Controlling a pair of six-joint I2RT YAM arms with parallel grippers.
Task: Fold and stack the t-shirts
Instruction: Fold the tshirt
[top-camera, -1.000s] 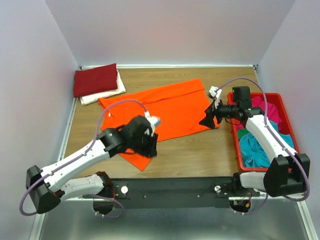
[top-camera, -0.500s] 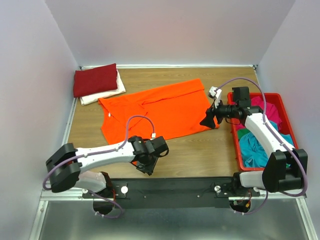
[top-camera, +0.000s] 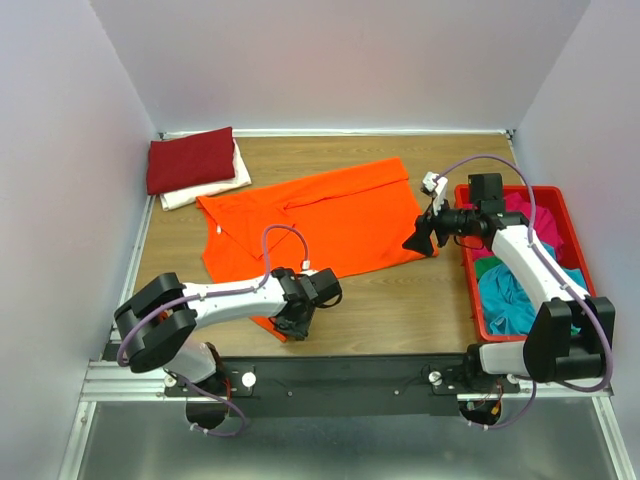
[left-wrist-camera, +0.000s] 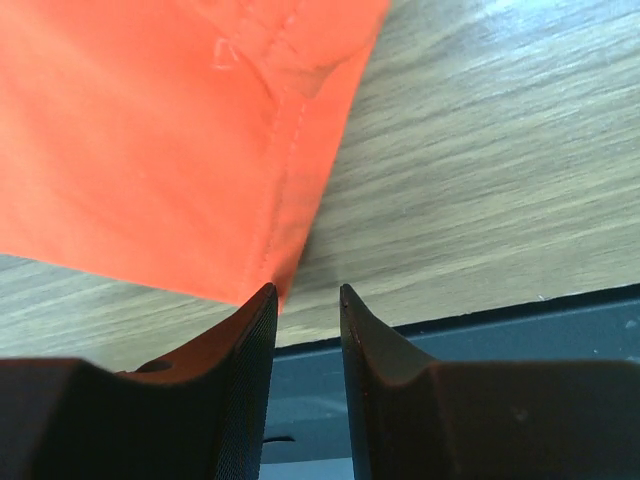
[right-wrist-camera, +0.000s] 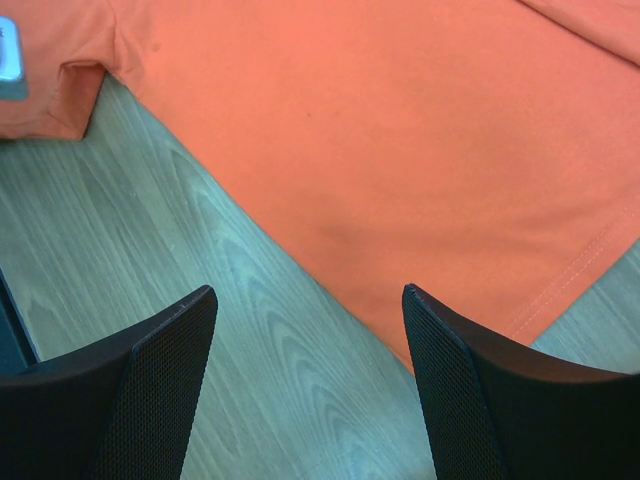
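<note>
I will next grip the orange t-shirt's near hem corner (top-camera: 436, 254) beside the red tray with my right gripper.
The orange t-shirt (top-camera: 330, 210) lies spread flat mid-table. Its near sleeve corner (left-wrist-camera: 280, 270) sits by the table's front edge. My left gripper (top-camera: 292, 327) is low at that corner, its jaws a narrow gap apart with nothing between them (left-wrist-camera: 305, 292); the cloth tip touches the left fingertip. My right gripper (top-camera: 418, 241) is wide open and empty over the shirt's right hem (right-wrist-camera: 560, 290) and bare wood (right-wrist-camera: 310, 300). A folded dark red shirt (top-camera: 190, 158) lies on a folded white one (top-camera: 218, 186) at the back left. Teal (top-camera: 510, 298) and magenta (top-camera: 532, 214) shirts lie in the tray.
A red plastic tray (top-camera: 468, 272) stands at the right edge beside the right arm. The black base rail (left-wrist-camera: 500, 330) runs just beyond the table's front edge, close under the left gripper. White walls enclose three sides.
My left arm has swung back toward the front edge and dropped its gripper to the orange sleeve corner. The right arm has barely moved.
</note>
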